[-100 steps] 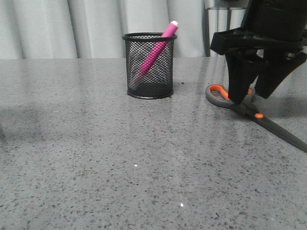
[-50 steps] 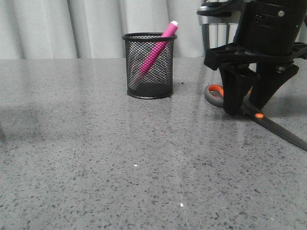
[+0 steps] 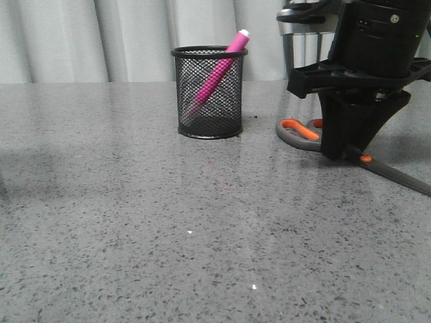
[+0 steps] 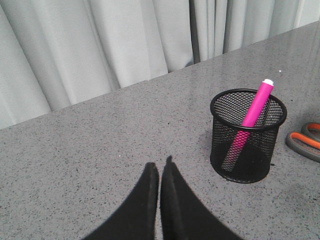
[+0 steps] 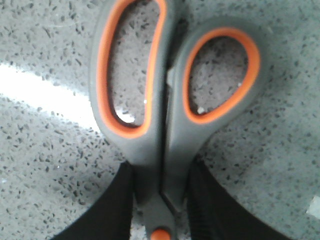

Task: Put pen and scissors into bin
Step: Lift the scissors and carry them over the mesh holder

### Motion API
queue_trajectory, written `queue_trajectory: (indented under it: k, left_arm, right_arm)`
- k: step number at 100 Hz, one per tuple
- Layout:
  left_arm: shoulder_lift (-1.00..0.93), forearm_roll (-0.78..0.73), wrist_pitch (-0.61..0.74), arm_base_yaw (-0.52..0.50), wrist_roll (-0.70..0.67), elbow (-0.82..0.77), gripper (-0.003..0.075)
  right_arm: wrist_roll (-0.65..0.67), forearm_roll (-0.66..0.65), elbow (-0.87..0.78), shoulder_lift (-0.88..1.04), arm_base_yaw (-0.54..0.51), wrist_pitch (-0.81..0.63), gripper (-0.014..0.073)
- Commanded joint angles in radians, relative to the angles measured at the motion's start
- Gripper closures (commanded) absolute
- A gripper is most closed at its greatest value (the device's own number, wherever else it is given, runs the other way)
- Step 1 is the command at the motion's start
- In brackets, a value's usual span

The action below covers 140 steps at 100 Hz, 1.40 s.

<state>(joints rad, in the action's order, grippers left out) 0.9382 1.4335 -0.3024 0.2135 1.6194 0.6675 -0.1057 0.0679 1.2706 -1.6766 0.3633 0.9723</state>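
Next, my right gripper releases the scissors, blades down, inside the black mesh bin (image 3: 201, 63) next to the pink pen.
The bin (image 3: 209, 94), a black wire-mesh cup, stands upright on the table at the back centre. The pink pen (image 3: 222, 67) leans inside it, its white end above the rim. The scissors (image 3: 296, 131) lie flat on the table to the right of the bin, handles toward it. My right gripper (image 3: 345, 151) is down on the table and shut on the scissors just behind the orange pivot. In the right wrist view the fingers (image 5: 195, 200) press both sides of the scissors' neck (image 5: 165, 115). My left gripper (image 4: 160, 167) is shut and empty, away from the bin (image 4: 247, 135) and pen (image 4: 255, 107).
The grey speckled table (image 3: 135, 222) stretches across the view with light curtains (image 3: 101, 33) behind it. The scissors' long blades (image 3: 401, 178) point toward the right edge. The handles also show in the left wrist view (image 4: 305, 142).
My right gripper has come down and closed its fingers on the scissors. The scissors' handles have shifted slightly left. Bin and pen have not moved.
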Motion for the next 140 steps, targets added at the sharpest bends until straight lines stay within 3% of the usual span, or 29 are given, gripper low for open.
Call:
queue_trajectory:
  k: [1,14,22,36,53,78,101,140]
  left_arm:
    - [-0.014,0.033,0.002,-0.003,-0.011,0.028,0.0739]
    - [-0.014,0.033,0.002,-0.003,-0.011,0.028,0.0739]
    - [-0.014,0.033,0.002,-0.003,-0.011,0.028,0.0739]
    - [-0.014,0.048,0.002,-0.003,-0.011,0.028,0.0739]
    - [-0.014,0.054,0.002,-0.003,-0.011,0.028,0.0739]
    - [-0.014,0.054,0.002,-0.003,-0.011,0.028,0.0739]
    - [-0.014,0.054,0.002,-0.003,-0.011,0.028,0.0739]
    - [-0.014,0.054,0.006,-0.003,-0.011,0.028,0.0739]
  right_arm:
    - [-0.002,0.002,0.007,0.092,0.005,-0.041,0.0670]
    - [-0.002,0.032,-0.098,0.257,0.005,-0.214,0.0670]
    - [-0.002,0.079,-0.198,0.384,0.005,-0.445,0.0670]
    - [-0.002,0.137,-0.277,0.498,0.014,-0.721,0.0670]
    - [-0.002,0.137,-0.270,0.470,0.078,-0.991,0.0670]
    - [-0.002,0.137,-0.233,0.289,0.177,-1.515,0.0670]
    - [-0.002,0.135,-0.134,0.138,0.196,-1.552,0.0670]
    - [-0.002,0.135,-0.154,0.045,0.199,-1.503,0.0670]
